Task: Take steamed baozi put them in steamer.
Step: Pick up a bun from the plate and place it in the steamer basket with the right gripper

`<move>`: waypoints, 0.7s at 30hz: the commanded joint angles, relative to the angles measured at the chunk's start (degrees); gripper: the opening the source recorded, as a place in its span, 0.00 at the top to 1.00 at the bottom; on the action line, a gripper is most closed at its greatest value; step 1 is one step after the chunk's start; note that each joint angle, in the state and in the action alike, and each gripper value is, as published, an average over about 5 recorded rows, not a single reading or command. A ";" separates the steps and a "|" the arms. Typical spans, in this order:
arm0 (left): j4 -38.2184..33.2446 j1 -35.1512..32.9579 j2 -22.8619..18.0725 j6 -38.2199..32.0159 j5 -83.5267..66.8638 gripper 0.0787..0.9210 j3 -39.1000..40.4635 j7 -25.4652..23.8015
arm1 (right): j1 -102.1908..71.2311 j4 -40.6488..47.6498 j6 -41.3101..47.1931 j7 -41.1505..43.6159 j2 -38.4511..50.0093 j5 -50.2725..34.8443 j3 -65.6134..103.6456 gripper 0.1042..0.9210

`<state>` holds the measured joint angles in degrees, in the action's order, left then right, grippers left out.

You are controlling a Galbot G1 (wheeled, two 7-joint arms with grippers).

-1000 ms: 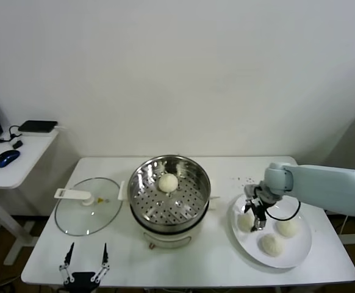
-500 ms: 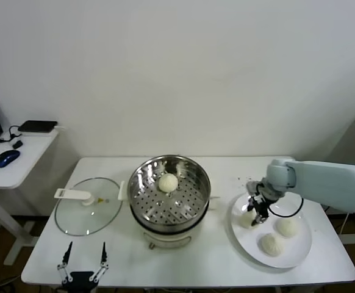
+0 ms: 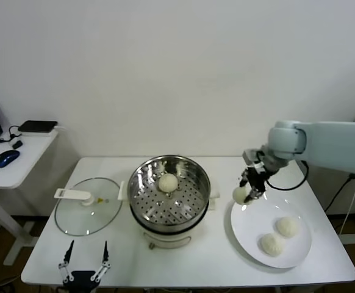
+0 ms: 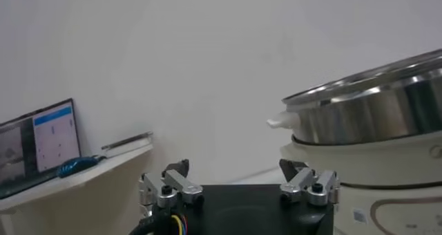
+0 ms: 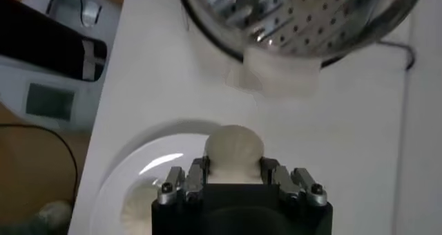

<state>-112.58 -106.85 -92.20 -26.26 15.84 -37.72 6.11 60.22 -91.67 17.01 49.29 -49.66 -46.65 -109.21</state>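
The right gripper should release its baozi beside the steamer's baozi, toward the glass lid (image 3: 150, 196).
The steamer (image 3: 179, 209) stands mid-table, a shiny perforated basket on a white pot base, with one cream-white baozi (image 3: 168, 182) inside. My right gripper (image 3: 249, 187) hangs above the gap between the steamer and the white plate (image 3: 246, 227), shut on another baozi (image 3: 240, 195). In the right wrist view that bun (image 5: 235, 148) bulges between the fingers of my right gripper (image 5: 235, 173), with the steamer (image 5: 276, 22) farther ahead. Two more baozi (image 3: 287, 226) (image 3: 271, 244) lie on the plate. My left gripper (image 3: 85, 264) is parked open at the table's front left, with nothing between its fingers (image 4: 177, 171).
A glass lid (image 3: 87, 207) with a white handle lies flat left of the steamer. A side desk (image 3: 19, 160) at the far left carries a mouse and a dark box. The table's right edge runs just beyond the plate.
My right gripper closed on a baozi on the plate, then lifted it up and left toward the steamer. Two buns stay on the plate. The left arm has not moved.
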 commanded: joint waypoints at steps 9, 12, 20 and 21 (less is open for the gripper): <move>-1.37 -0.39 0.96 0.14 0.62 0.12 0.74 -0.06 | 1.46 1.88 5.02 -4.78 -19.27 -14.76 8.23 0.49; -1.46 -0.61 1.00 0.09 0.59 0.12 0.56 -0.05 | -2.69 4.44 5.76 -5.80 -23.32 -13.88 10.75 0.49; -1.25 -0.53 0.84 0.15 0.54 0.12 0.40 -0.05 | -11.68 13.93 6.32 -7.07 -31.59 -11.27 14.62 0.49; -1.18 -0.50 0.84 0.17 0.54 0.12 0.40 -0.07 | -12.62 15.24 6.30 -7.07 -32.38 -10.97 15.02 0.49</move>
<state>-113.93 -107.37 -91.55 -26.16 16.36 -37.36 6.06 56.26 -85.22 22.17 43.98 -71.24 -57.57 -99.20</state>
